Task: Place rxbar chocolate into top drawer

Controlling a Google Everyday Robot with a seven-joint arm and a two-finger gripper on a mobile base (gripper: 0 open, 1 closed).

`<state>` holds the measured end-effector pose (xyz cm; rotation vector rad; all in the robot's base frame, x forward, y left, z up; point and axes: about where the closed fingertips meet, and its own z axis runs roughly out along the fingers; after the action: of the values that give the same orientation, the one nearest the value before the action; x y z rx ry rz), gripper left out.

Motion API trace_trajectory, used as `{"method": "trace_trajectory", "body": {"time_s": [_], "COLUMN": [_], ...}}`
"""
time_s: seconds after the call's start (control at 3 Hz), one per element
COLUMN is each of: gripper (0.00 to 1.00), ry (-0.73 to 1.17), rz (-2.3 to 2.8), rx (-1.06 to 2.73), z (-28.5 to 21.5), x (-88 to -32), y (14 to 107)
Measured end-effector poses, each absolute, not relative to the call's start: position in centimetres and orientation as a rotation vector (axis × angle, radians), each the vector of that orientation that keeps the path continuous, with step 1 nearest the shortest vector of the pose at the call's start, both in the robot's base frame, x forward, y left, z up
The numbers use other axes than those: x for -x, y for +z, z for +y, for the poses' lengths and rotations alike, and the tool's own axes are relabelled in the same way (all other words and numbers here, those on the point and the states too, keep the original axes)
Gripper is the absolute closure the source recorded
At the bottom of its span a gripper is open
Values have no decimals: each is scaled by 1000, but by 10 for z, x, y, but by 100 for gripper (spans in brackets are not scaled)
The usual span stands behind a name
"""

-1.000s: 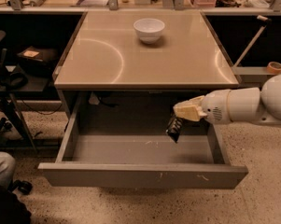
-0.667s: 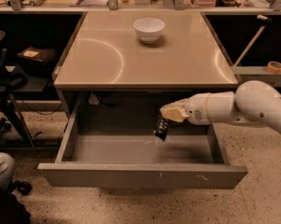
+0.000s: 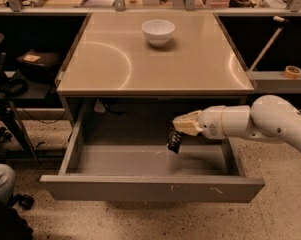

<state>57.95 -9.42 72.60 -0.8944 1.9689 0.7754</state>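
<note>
Next, I release the rxbar chocolate, now hanging just above the drawer floor, on the drawer's bottom just behind the grey front panel (image 3: pixel 194 160).
The top drawer (image 3: pixel 150 188) is pulled open below the tan table, its grey front panel toward me and its floor bare. My gripper (image 3: pixel 180 130) reaches in from the right on a white arm and hangs over the drawer's right-middle part. It is shut on the rxbar chocolate (image 3: pixel 174 142), a small black wrapped bar that hangs down from the fingertips just above the drawer floor.
A white bowl (image 3: pixel 158 32) stands at the back middle of the table top (image 3: pixel 115 69). A tape roll (image 3: pixel 292 72) lies on a shelf at right. A dark chair and stand are at left, and a person's knee (image 3: pixel 0 181) shows at lower left.
My gripper has moved left with the bar, from the drawer's right side toward its middle, and a little lower into the drawer.
</note>
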Motion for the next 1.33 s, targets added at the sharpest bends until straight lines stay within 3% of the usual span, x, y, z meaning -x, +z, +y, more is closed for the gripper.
{"method": "trace_trajectory", "body": {"time_s": [0.67,1.33], "gripper": [100,100], "ry": [648,598], "rz": [1996,2053], "rx": [1092,1268], "z": [-129,-125], "x": [-543,-535], "y": [747,730]}}
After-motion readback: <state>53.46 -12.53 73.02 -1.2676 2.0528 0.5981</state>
